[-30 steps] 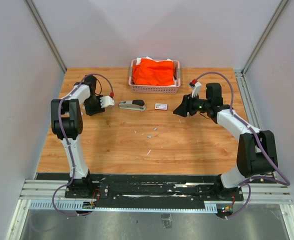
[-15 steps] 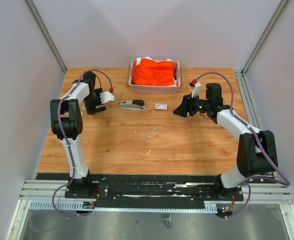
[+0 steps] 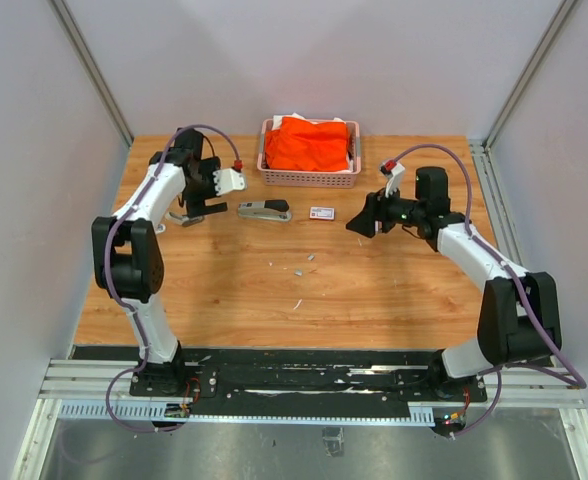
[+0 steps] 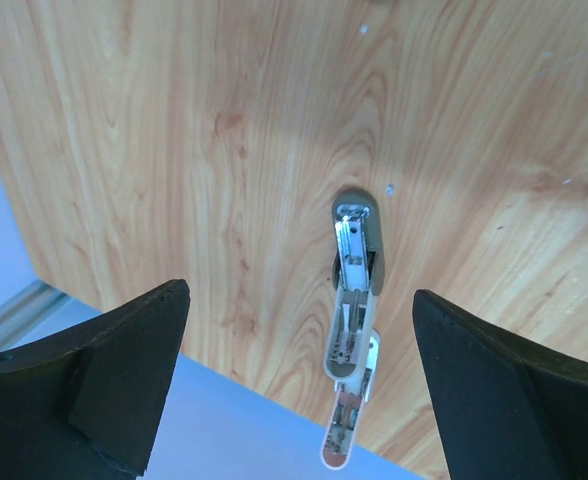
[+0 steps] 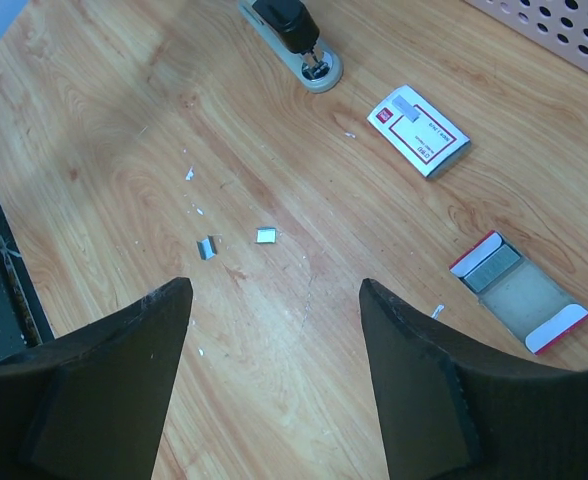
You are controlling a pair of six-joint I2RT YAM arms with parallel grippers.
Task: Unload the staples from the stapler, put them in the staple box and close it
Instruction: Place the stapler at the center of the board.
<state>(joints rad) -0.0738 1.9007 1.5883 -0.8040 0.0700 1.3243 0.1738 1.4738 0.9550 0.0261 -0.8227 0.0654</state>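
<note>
The robot's left gripper should next move to the closed grey-and-black stapler and grab its black top end (image 3: pixel 277 206), near the small white box.
An opened grey stapler (image 4: pixel 357 270) lies flat on the wood with its metal channel showing; from above it shows under the left arm (image 3: pixel 182 217). My left gripper (image 4: pixel 299 290) hangs over it, open wide and empty, its fingers clear of the stapler on both sides (image 3: pixel 200 205). Staples (image 5: pixel 206 248) lie loose mid-table as small silvery bits, another (image 5: pixel 266 235) beside the first, and they also show from above (image 3: pixel 299 270). My right gripper (image 5: pixel 274 285) is open above them, holding nothing (image 3: pixel 359 222).
A second, closed grey-and-black stapler (image 3: pixel 264 210) lies right of the left gripper. A small white box with a red label (image 3: pixel 322 212) sits beside it. An open red-ended tray (image 5: pixel 519 290) lies by the right gripper. A pink basket with orange cloth (image 3: pixel 309 150) stands at the back.
The left gripper opened wide, let go of the opened stapler and rose toward the back, uncovering it. The right arm has barely moved.
</note>
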